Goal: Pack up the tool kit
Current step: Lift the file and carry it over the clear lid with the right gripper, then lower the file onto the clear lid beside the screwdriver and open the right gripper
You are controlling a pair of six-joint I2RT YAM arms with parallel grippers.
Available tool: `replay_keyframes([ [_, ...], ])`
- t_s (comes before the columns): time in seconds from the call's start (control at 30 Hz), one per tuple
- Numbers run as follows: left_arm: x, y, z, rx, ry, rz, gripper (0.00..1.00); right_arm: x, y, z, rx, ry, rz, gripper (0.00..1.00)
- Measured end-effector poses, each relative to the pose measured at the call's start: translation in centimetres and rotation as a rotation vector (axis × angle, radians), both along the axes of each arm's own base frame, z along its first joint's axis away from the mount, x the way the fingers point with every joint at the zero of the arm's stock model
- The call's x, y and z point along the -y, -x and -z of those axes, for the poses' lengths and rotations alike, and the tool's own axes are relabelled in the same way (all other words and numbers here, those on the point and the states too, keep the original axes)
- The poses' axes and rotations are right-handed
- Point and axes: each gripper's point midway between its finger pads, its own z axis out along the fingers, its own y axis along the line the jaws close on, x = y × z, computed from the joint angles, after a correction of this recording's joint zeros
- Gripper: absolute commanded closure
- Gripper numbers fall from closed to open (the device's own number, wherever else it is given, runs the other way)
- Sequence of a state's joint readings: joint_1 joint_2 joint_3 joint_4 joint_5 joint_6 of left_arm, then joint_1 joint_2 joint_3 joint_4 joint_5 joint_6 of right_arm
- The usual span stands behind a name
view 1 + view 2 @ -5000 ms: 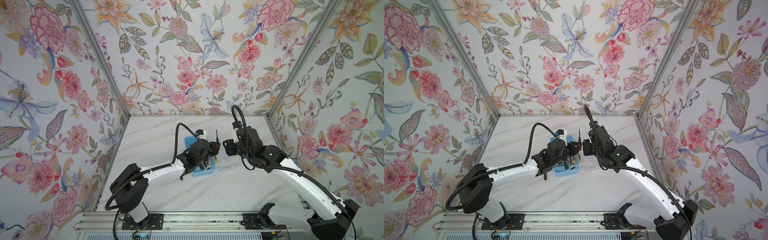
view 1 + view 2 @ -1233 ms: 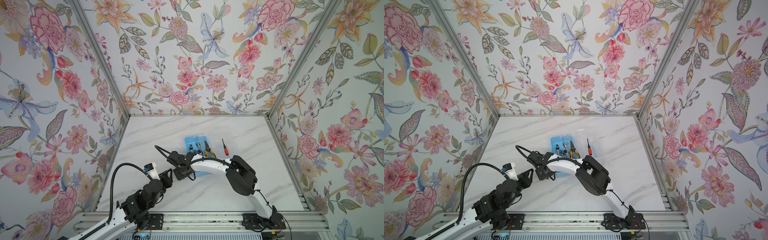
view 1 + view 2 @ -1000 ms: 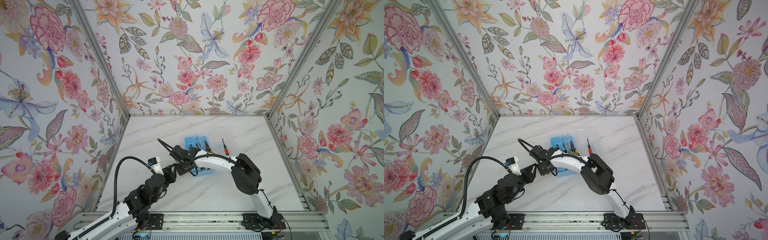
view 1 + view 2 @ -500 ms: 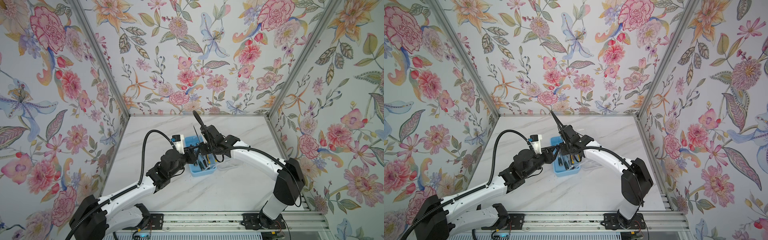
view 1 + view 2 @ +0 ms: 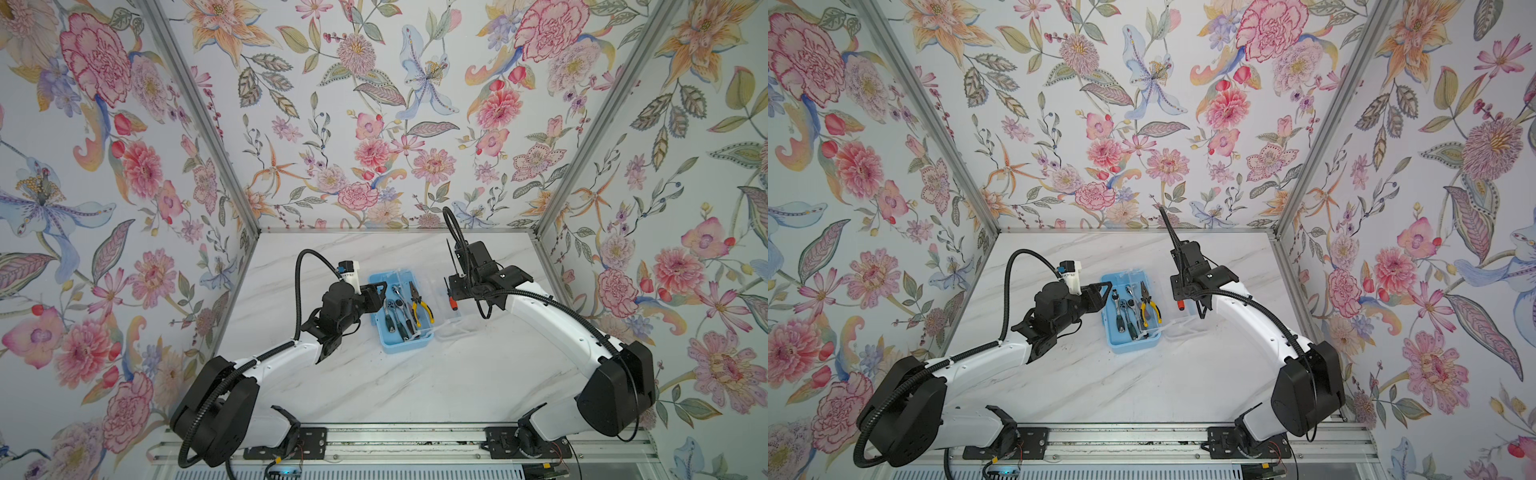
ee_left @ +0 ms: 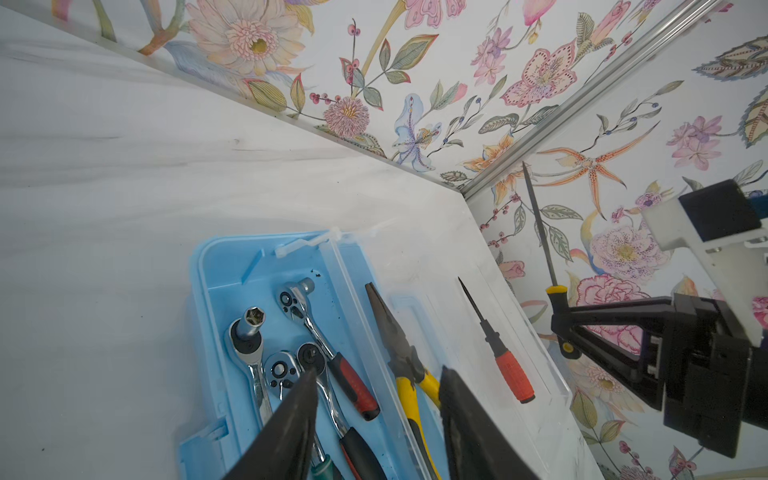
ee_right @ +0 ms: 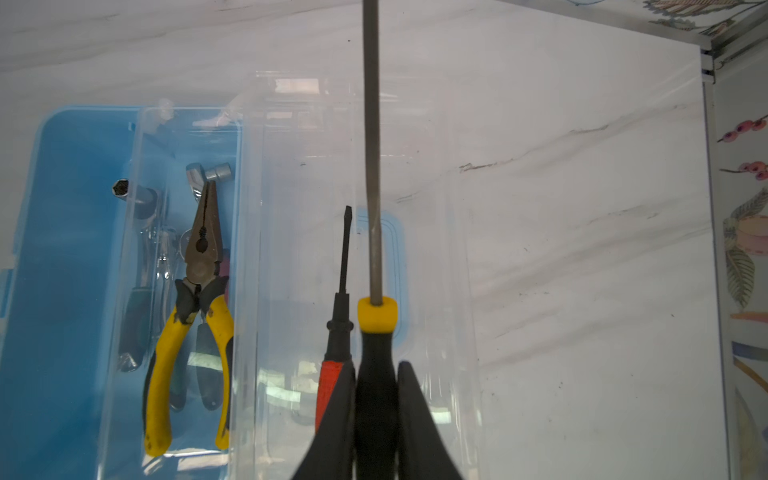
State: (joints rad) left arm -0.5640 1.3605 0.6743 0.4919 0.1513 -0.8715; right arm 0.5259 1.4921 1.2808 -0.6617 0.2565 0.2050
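Next, my right gripper lets go of the black file on the clear lid (image 5: 461, 292) (image 7: 390, 312) next to the orange screwdriver, away from the box.
The tool kit (image 5: 388, 347) is an open light-blue box; its clear lid (image 5: 446, 322) lies flat to the right. Chrome ratchets (image 6: 253, 332) and yellow-handled pliers (image 7: 199, 291) lie in the box. An orange screwdriver (image 6: 511, 376) rests on the lid. My left gripper (image 6: 376, 399) hangs open over the box's left edge with nothing between its fingers; it also shows in a top view (image 5: 380, 291). My right gripper (image 7: 376, 415) hovers above the lid, shut on the black handle of a black file (image 7: 376, 316), whose blade points toward the back wall.
The box sits mid-table on white marble (image 5: 415, 386). Flowered walls close in the back and both sides, with metal corner posts (image 5: 582, 137). A rail (image 5: 395, 436) carrying both arm bases runs along the front edge.
My right gripper has swung from above the box to the right, over the lid, still holding the black file. The left gripper has moved to the box's left edge with its fingers apart.
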Motion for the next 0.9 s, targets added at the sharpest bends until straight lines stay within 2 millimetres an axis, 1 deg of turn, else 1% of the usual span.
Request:
replay_keyframes([
  [0.1,-0.2,-0.5,-0.4,0.01,0.011,0.002,0.5,0.8,0.3,0.7,-0.023,0.038,0.004,1.0],
  [0.3,-0.4,-0.9,-0.3,0.01,0.02,0.009,0.5,1.5,1.0,1.9,-0.068,0.07,-0.005,1.0],
  [0.6,-0.1,-1.3,0.0,0.012,0.031,0.02,0.51,1.9,2.5,5.0,-0.163,0.097,-0.017,1.0],
  [0.7,0.2,-1.2,0.4,0.002,0.031,0.031,0.51,2.0,2.7,5.5,-0.184,0.102,-0.013,0.86],
  [0.73,0.2,-1.3,0.5,-0.002,0.031,0.032,0.51,2.0,2.8,5.6,-0.189,0.103,-0.01,0.77],
  [0.8,0.2,-1.3,0.8,-0.007,0.028,0.032,0.51,2.1,2.9,5.7,-0.192,0.097,0.002,0.65],
  [0.87,0.2,-1.3,1.0,-0.01,0.026,0.031,0.51,2.2,2.9,5.7,-0.19,0.103,0.006,0.58],
  [0.9,0.1,-1.4,0.9,-0.01,0.027,0.029,0.51,2.4,2.8,5.6,-0.188,0.105,0.012,0.57],
])
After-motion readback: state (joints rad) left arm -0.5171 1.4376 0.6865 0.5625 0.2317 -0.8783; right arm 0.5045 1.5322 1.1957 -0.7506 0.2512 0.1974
